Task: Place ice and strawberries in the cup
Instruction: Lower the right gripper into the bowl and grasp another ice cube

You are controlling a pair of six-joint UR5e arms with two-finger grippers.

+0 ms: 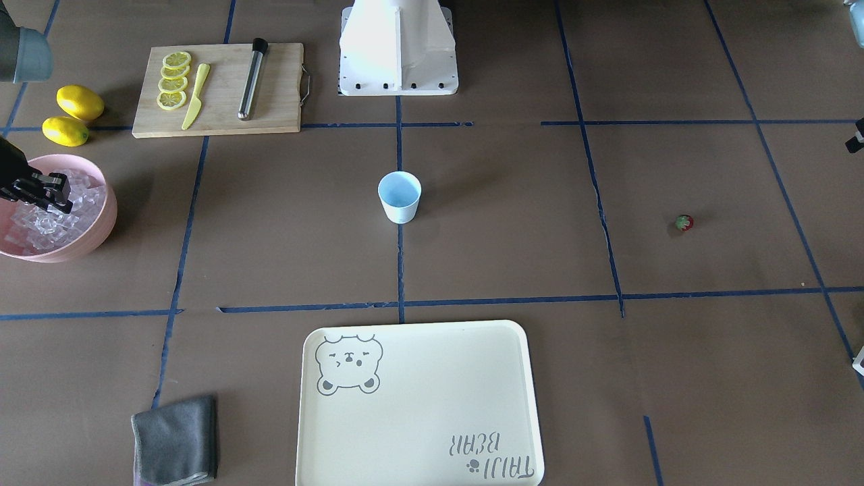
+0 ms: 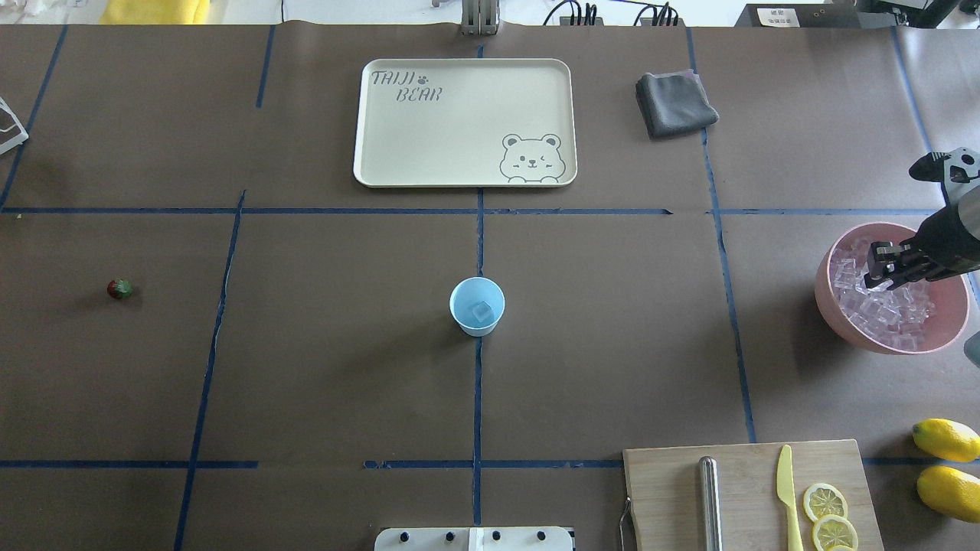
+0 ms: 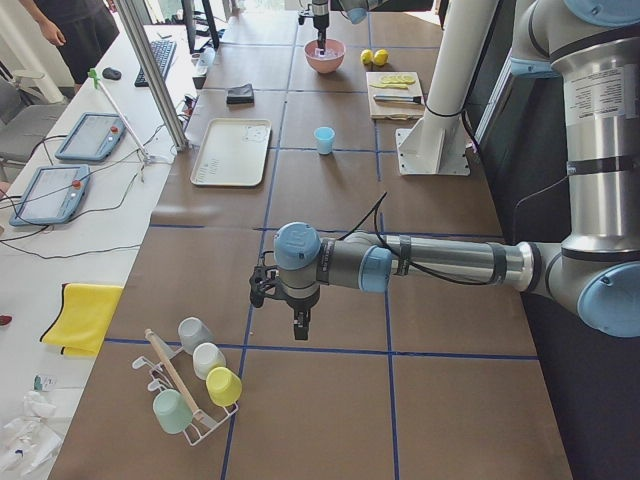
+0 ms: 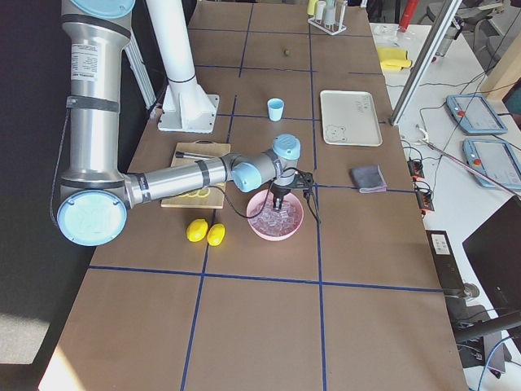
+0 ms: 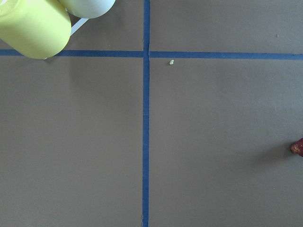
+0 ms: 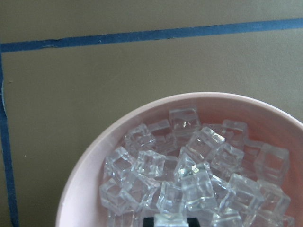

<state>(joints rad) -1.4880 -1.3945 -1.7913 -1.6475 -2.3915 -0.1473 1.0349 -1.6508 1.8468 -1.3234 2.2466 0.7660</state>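
Next, I release the ice cube from my right gripper inside the light blue cup (image 1: 399,190) on the blue tape line.
The light blue cup (image 2: 477,306) stands upright at the table's middle with one ice cube (image 2: 481,310) in it. The pink bowl (image 2: 842,306) at the robot's right holds several ice cubes (image 6: 199,142). My right gripper (image 2: 879,269) hangs over the bowl, its fingers closed on an ice cube (image 6: 169,220) at the wrist view's bottom edge. The strawberry (image 2: 119,288) lies alone on the table far left; it also shows in the left wrist view (image 5: 297,147). My left gripper (image 3: 299,325) hovers near the table's left end; I cannot tell whether it is open.
A cream tray (image 2: 383,164) and a grey cloth (image 2: 675,103) lie at the far side. A cutting board (image 2: 666,490) bears lemon slices, a yellow knife and a metal rod. Two lemons (image 2: 945,459) lie beside it. A rack of cups (image 3: 195,385) stands at the left end.
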